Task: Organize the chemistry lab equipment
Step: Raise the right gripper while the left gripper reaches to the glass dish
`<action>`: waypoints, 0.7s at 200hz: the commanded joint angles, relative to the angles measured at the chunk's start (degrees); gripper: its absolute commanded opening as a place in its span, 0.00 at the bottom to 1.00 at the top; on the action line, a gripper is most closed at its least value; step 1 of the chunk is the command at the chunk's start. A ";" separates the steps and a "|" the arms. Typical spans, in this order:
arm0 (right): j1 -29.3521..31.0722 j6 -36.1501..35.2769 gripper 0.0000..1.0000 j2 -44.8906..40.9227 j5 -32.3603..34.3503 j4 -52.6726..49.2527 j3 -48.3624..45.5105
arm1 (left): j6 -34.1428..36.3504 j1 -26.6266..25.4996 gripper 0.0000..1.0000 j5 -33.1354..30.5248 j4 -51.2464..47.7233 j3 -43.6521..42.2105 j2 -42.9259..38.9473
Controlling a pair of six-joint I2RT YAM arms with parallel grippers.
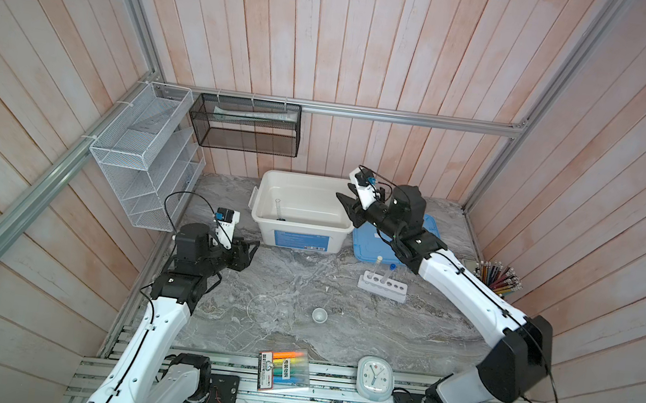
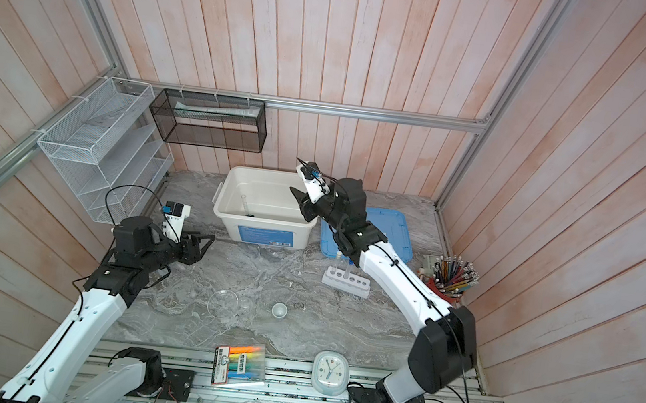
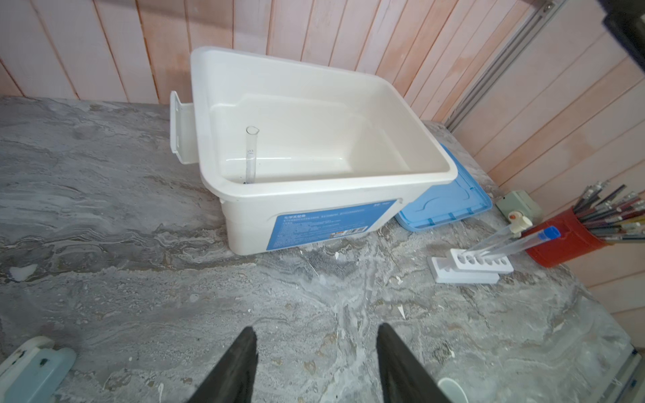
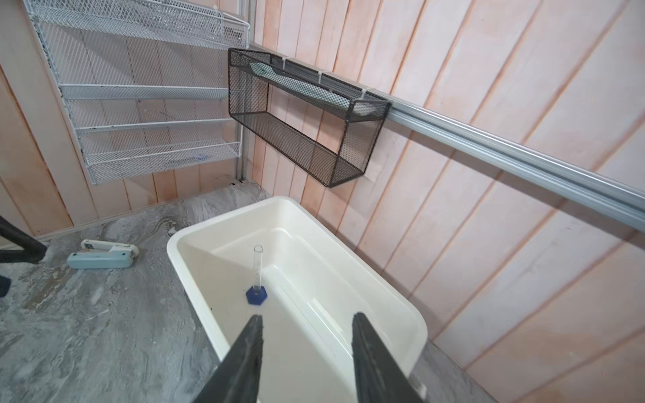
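Observation:
The small cup stands near the clear round dish. My left gripper should close on the dish's rim (image 1: 276, 310) next, not on the cup.
A blue-based cylinder (image 4: 256, 275) stands upright inside the white bin (image 1: 298, 221), near its left front corner. My right gripper (image 4: 308, 316) hovers open and empty over the bin's right end (image 1: 345, 192). My left gripper (image 3: 317, 328) (image 1: 253, 250) is open and empty above bare tabletop, left of the bin. The white six-hole rack (image 1: 383, 285) holds a white-capped tube (image 1: 379, 259) and a blue-capped tube (image 1: 392, 267). A clear round dish (image 1: 260, 308), a small clear beaker (image 1: 283, 310) and a tiny white bowl (image 1: 319, 315) sit on the table's front middle.
A blue lid (image 1: 375, 242) lies right of the bin under my right arm. A red cup of pencils (image 2: 451, 285) stands far right. A clock (image 1: 375, 378) and marker pack (image 1: 284, 369) lie at the front edge. A stapler (image 4: 103, 254), white wire shelf (image 1: 142, 155) and black mesh basket (image 1: 246, 126) are back left.

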 commanded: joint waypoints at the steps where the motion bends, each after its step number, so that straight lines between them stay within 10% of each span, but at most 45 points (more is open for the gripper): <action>1: -0.50 4.70 0.43 -6.26 4.47 3.90 -8.96 | 8.74 -3.23 0.57 -0.83 -5.83 3.34 0.38; 140: -6.19 6.82 0.43 -20.70 9.46 -0.38 -23.66 | 21.36 -22.19 0.49 -13.54 -15.67 2.56 16.84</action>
